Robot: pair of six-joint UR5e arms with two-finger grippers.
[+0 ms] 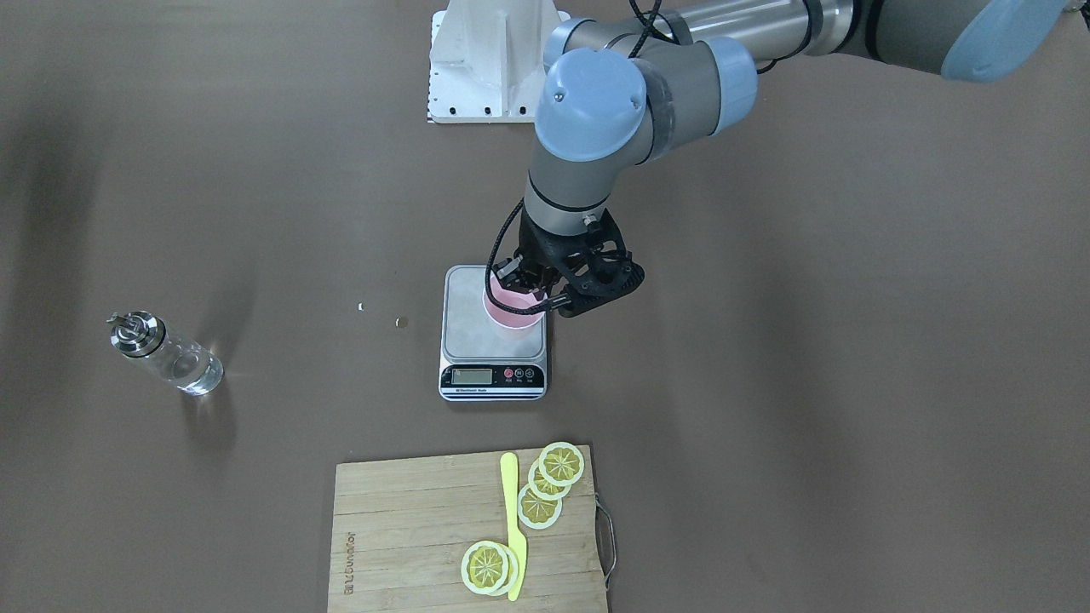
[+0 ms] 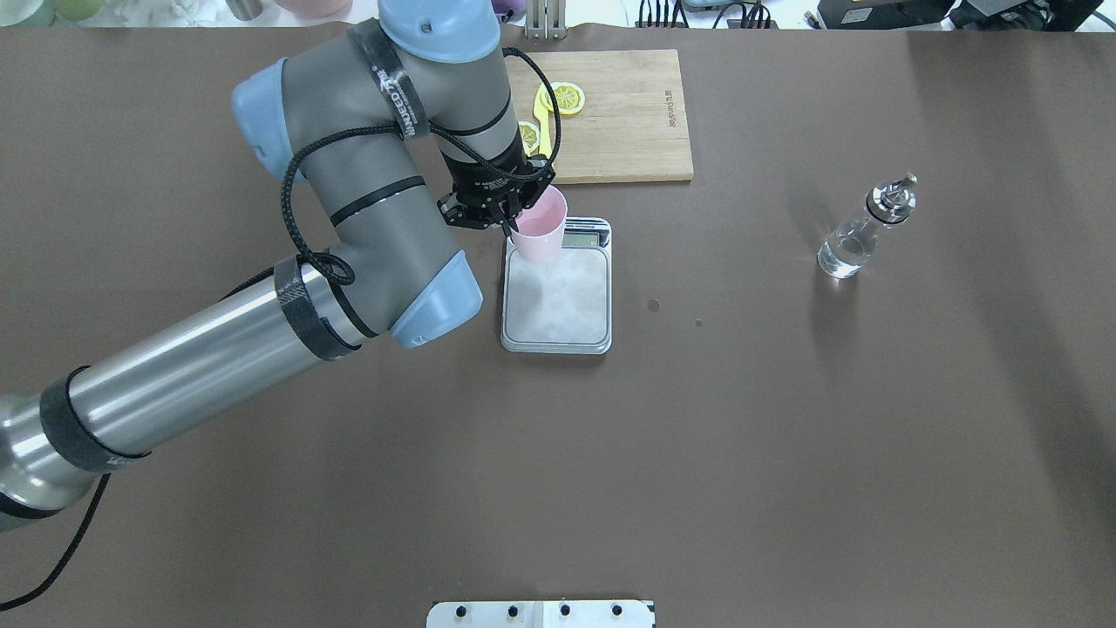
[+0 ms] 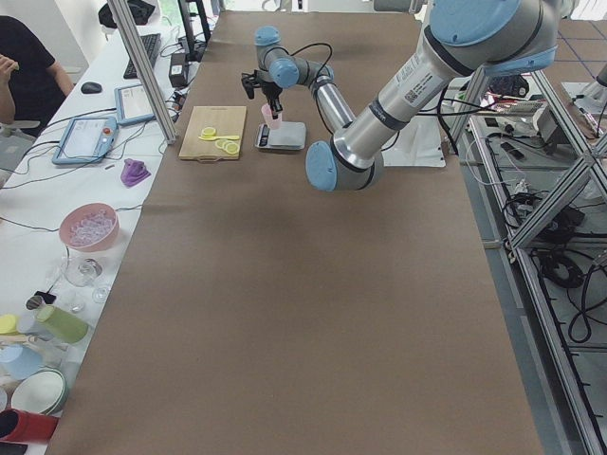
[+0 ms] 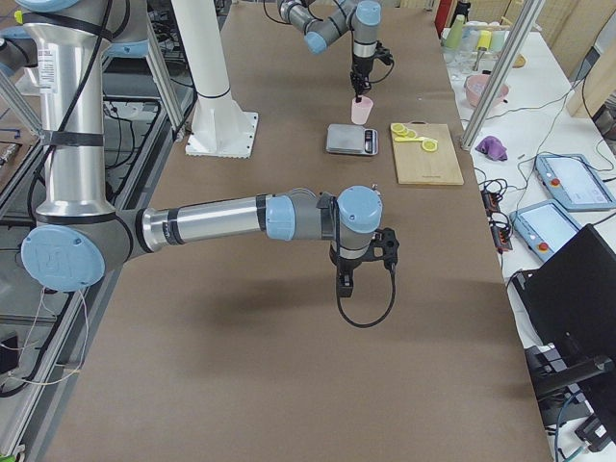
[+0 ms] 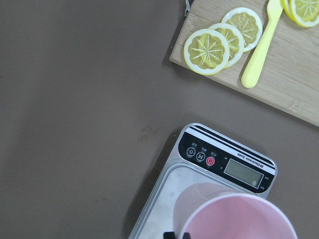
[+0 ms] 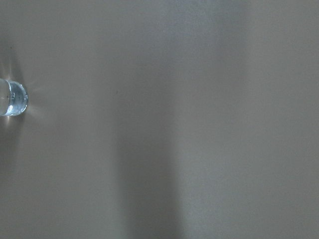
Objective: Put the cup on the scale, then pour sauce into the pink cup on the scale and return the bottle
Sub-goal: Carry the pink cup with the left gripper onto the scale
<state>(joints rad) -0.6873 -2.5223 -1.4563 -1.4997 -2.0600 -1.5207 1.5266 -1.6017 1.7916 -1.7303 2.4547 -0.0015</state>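
Next, my left gripper lets go of the pink cup on the middle of the scale's steel platform (image 1: 497, 316).
My left gripper (image 2: 513, 223) is shut on the rim of the pink cup (image 2: 539, 228) and holds it upright over the steel platform of the scale (image 2: 558, 301). I cannot tell whether the cup's base touches the steel platform. The front view shows the cup (image 1: 511, 308) over the scale (image 1: 494, 340), and the left wrist view shows its rim (image 5: 234, 219) above the scale (image 5: 224, 164). The glass bottle (image 2: 863, 231) of clear sauce stands upright on the table, far to the robot's right, and also shows in the front view (image 1: 166, 353). My right gripper (image 4: 345, 281) hangs over bare table; I cannot tell its state.
A wooden cutting board (image 2: 628, 113) with lemon slices (image 2: 567, 98) and a yellow knife (image 1: 513, 528) lies just beyond the scale. The robot's white base plate (image 1: 485, 60) is at the near side. Operators' clutter lines the far table edge (image 3: 90, 227).
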